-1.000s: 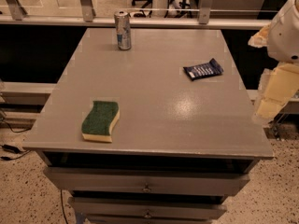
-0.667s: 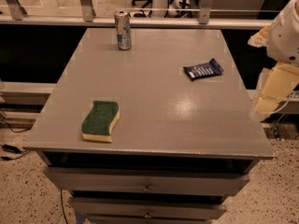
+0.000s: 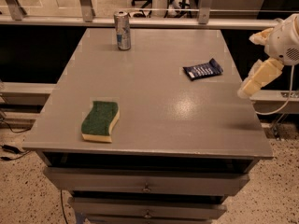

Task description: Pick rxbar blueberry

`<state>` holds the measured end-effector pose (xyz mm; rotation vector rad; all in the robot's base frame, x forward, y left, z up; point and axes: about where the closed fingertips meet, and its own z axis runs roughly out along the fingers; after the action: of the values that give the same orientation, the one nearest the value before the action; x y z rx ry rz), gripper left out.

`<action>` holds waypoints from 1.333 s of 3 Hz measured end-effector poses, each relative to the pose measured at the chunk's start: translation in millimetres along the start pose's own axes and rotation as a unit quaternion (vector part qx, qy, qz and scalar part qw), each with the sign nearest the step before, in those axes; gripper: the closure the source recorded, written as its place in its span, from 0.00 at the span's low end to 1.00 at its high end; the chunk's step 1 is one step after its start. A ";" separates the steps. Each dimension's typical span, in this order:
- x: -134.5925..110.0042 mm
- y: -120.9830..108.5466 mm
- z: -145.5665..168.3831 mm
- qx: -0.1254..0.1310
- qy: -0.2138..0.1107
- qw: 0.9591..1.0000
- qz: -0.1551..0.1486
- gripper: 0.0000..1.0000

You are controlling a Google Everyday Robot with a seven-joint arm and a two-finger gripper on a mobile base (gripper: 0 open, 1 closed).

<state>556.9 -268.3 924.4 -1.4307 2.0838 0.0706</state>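
My gripper is to close next on the outer end [image 3: 216, 66] of the rxbar blueberry, the end farther away from the green-and-yellow sponge.
The rxbar blueberry [image 3: 202, 70] is a dark navy-blue wrapped bar with pale lettering. It lies flat on the grey table [image 3: 154, 101], at the right side towards the back. My gripper [image 3: 254, 78], cream and white, hangs at the table's right edge, to the right of the bar and a little nearer the front. It is apart from the bar and raised above the tabletop. Nothing shows in it.
A silver-blue can [image 3: 123, 30] stands upright at the back left. A green-and-yellow sponge [image 3: 100, 121] lies front left. A railing [image 3: 154, 20] runs behind the table. Drawers [image 3: 147, 188] sit under the front edge.
My gripper has moved a little down and to the left, towards the table's right edge. The bar, the can and the sponge have not moved.
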 end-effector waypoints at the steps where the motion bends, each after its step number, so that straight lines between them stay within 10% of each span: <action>1: 9.7 -48.2 39.8 -0.006 -0.065 0.996 0.063 0.00; 4: 5.3 -93.2 106.1 -0.051 -0.164 0.972 0.159 0.00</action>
<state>683.5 -272.5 861.5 -1.0426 2.0304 0.5137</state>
